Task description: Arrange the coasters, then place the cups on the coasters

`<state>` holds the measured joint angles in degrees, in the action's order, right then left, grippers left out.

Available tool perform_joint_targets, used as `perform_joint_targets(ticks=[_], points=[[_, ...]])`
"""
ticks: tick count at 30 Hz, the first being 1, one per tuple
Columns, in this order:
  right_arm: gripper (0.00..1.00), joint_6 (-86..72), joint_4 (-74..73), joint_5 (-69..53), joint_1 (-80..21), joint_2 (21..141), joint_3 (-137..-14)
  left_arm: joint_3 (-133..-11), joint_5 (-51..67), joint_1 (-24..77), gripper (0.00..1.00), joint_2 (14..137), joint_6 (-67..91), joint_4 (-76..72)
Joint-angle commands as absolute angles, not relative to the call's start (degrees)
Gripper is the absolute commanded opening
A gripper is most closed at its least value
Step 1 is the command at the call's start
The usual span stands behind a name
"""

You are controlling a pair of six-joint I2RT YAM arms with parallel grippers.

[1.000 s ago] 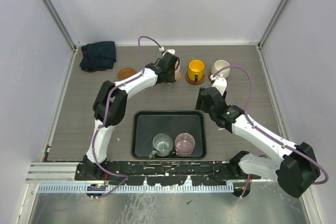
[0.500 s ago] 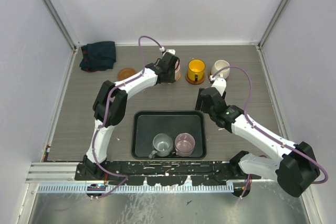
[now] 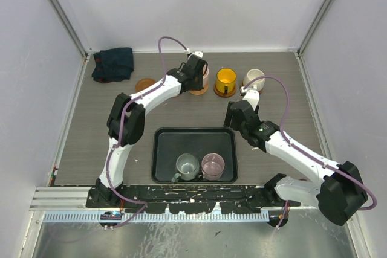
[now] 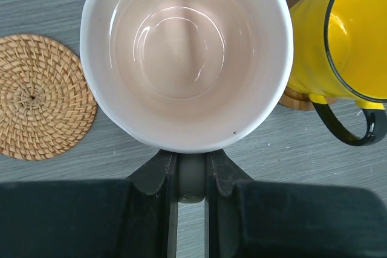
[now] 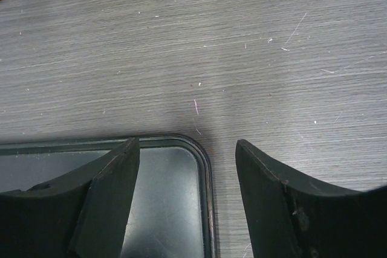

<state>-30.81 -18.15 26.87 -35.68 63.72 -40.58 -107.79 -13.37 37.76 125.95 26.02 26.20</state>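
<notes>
My left gripper should set the pale pink cup down and let go of it on the orange-brown coaster (image 3: 199,84) (image 4: 195,64), beside the yellow cup.
My left gripper (image 4: 192,162) is shut on the handle of the pale pink cup (image 4: 186,58). In the top view this cup (image 3: 201,78) is over an orange-brown coaster (image 3: 198,91); I cannot tell whether it rests on it. A bare woven coaster (image 4: 39,96) lies to its left. The yellow cup (image 4: 338,28) stands on a coaster (image 4: 295,98) to its right. Further right the cream-white cup (image 3: 254,78) stands on another. The grey-teal cup (image 3: 187,166) and mauve cup (image 3: 213,164) stand in the black tray (image 3: 164,149). My right gripper (image 5: 187,155) is open over the tray's far right corner (image 5: 204,149).
A dark folded cloth (image 3: 113,63) lies in the far left corner. Grey walls close the table on three sides. The bare woven coaster (image 3: 145,84) lies between the cloth and the pink cup.
The left gripper has moved the pink cup slightly farther away, so more of the coaster now shows below it. The right arm has barely moved.
</notes>
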Motion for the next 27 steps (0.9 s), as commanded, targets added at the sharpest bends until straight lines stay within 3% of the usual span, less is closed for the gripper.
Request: perform_joint_targets(ticks=[1,27], points=[[0.69,-31.9,-16.0,27.1,-36.1,63.5,-41.0,-111.9,-15.7,37.7,0.0,121.9,25.2,23.0],[0.69,-32.1,-16.1,26.2,-36.2,64.2,-40.5,-116.2,-16.4,36.9,0.0,127.3,27.4,27.0]])
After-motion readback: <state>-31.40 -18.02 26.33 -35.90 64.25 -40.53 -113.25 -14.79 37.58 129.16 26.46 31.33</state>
